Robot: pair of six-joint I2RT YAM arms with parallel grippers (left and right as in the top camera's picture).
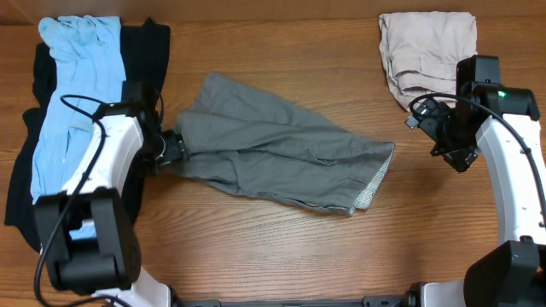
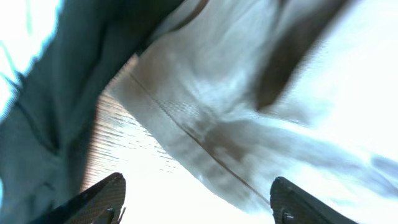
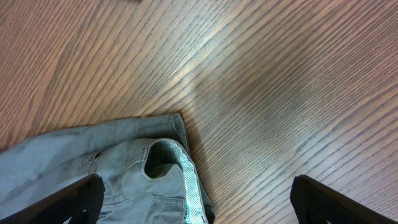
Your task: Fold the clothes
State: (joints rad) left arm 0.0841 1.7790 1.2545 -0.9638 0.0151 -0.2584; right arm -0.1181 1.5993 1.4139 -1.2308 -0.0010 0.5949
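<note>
Next, my left gripper grabs its loose end (image 1: 193, 136) and pulls it over the back leg first, because the grey shorts' upper leg bunches up short of the back leg.
The grey shorts (image 1: 273, 153) lie spread and creased across the middle of the table, waistband end (image 1: 371, 183) to the right. My left gripper (image 1: 173, 150) sits at their left edge. In the left wrist view it (image 2: 196, 208) is open, both fingers (image 2: 99, 199) wide apart, with a seamed fold of the shorts (image 2: 205, 118) just beyond the tips and glare between them. My right gripper (image 1: 452, 147) hovers right of the shorts, open. In its wrist view it (image 3: 199, 202) is above the waistband corner (image 3: 180, 168) and holds nothing. Light blue (image 1: 72, 94) and black (image 1: 21, 170) clothes lie far left.
A folded beige garment (image 1: 426, 51) lies at the back right, close behind my right arm. The light blue and black pile sits under and beside my left arm. Dark cloth (image 2: 50, 106) fills the left of the left wrist view. Bare wood (image 3: 280, 93) surrounds the shorts.
</note>
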